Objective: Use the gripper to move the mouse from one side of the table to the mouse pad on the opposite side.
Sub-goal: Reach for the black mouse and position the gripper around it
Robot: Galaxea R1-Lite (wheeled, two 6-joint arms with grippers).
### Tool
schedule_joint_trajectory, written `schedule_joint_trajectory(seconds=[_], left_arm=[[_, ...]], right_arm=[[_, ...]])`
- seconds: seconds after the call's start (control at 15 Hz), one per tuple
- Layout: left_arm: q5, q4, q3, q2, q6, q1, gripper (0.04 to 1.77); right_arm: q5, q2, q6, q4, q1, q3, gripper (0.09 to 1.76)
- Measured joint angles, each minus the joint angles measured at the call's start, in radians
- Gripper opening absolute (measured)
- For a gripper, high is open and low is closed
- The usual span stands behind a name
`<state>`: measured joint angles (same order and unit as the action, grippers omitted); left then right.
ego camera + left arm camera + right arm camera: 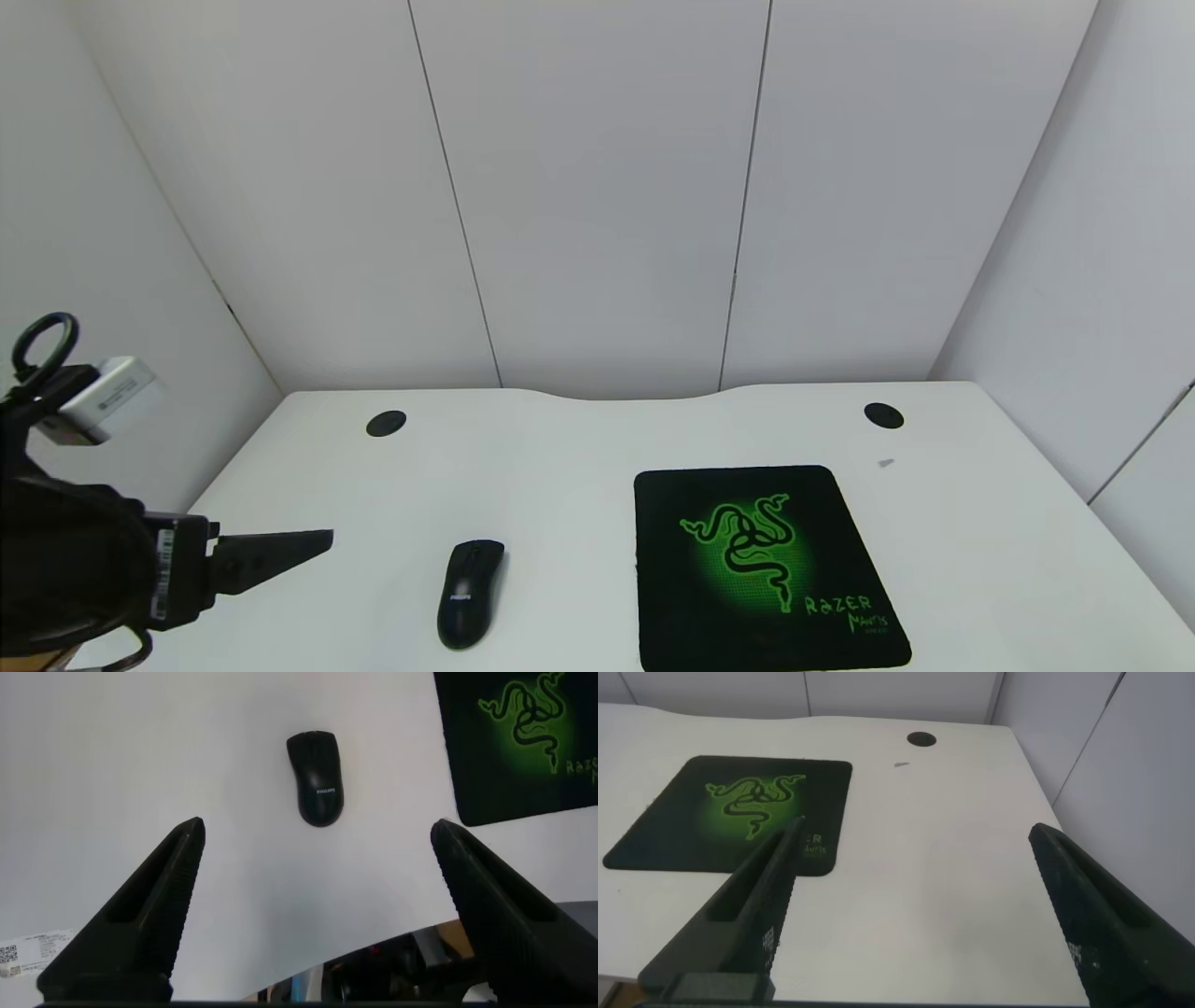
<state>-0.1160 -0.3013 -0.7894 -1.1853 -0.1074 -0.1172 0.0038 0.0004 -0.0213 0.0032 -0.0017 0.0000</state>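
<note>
The black mouse is the next thing for my left gripper to go to. It should close on the sides of the mouse's middle (466, 587) (320, 778), by the Philips logo.
The glossy black mouse (470, 593) lies on the white table (579, 467) left of centre, near the front edge. It also shows in the left wrist view (315, 777). The black mouse pad (761, 569) with the green snake logo lies to its right, and shows in the left wrist view (523, 737) and the right wrist view (738, 812). My left gripper (322, 541) hovers over the table's left side, left of the mouse and apart from it, open and empty (318, 835). My right gripper (915, 840) is open and empty over the table's right side; it is out of the head view.
Two round black grommets (386, 423) (883, 415) sit near the curved rear edge. A small grey speck (886, 462) lies to the right of the pad's rear right corner. White walls close in the table at the back and both sides.
</note>
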Motion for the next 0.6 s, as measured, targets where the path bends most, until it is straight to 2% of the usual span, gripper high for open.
schedule_joint_trajectory(seconds=[0.4,0.6], left_arm=[[0.025,-0.003,-0.069,-0.214,-0.059,-0.067,1.72],[0.059,-0.003,-0.1,-0.304,-0.102,-0.098,1.72]], right_arm=[[0.0,0.0,-0.001,0.0,0.0,0.0,1.71],[0.0,0.0,0.0,0.0,0.0,0.0,1.71]])
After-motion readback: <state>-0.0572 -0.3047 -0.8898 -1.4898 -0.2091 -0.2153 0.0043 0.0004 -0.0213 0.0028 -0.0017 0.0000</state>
